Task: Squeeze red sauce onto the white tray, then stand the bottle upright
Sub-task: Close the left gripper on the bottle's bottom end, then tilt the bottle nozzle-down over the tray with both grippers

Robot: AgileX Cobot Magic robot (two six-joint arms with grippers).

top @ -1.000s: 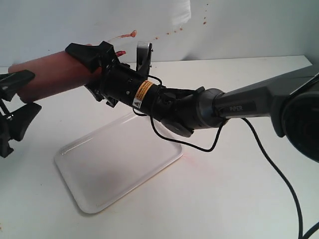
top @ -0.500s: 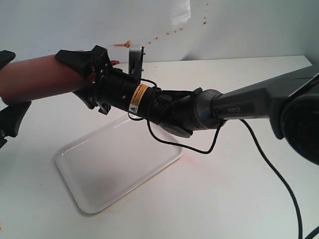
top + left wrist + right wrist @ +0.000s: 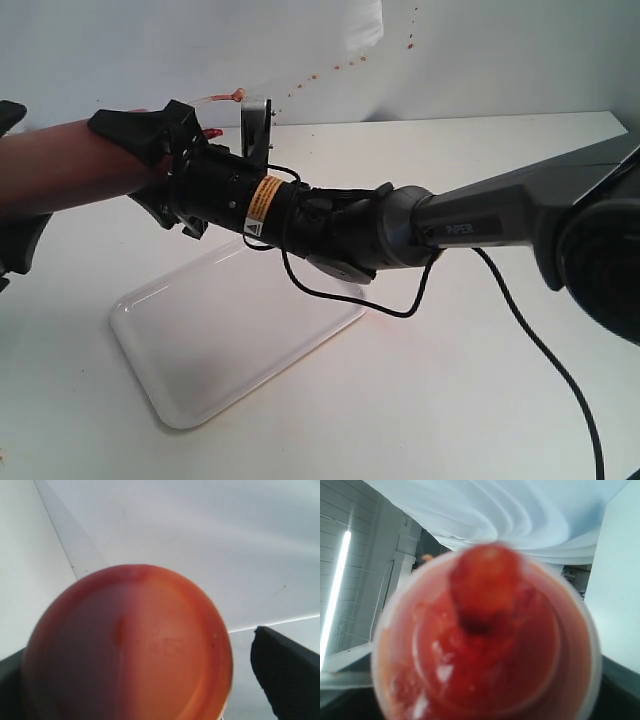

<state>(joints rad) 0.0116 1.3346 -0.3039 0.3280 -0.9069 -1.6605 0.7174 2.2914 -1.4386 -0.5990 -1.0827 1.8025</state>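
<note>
The nozzle of the level bottle points into my right gripper, so that gripper should back away and grip the body (image 3: 75, 165) after my left gripper tips the nozzle down.
The orange-red bottle (image 3: 70, 170) lies nearly level in the air above the table's left side. My right gripper (image 3: 135, 170) is shut on its neck end, with the tethered tip cover (image 3: 238, 95) sticking up behind. In the right wrist view the sauce-smeared nozzle cap (image 3: 485, 645) fills the picture. The bottle's base (image 3: 130, 650) sits between the fingers of my left gripper (image 3: 10, 180), which is open, a gap showing beside one finger (image 3: 287, 672). The white tray (image 3: 240, 330) lies below. Red sauce shows on the cap, the back wall and the table.
Small red splatter marks (image 3: 330, 68) dot the back wall. A faint pinkish smear (image 3: 385, 318) stains the table beside the tray's right corner. The right arm's black cable (image 3: 540, 350) trails over the table at the right.
The right arm has carried the bottle leftward, so its base now passes between the left gripper's open fingers at the frame's edge. The tray has not moved.
</note>
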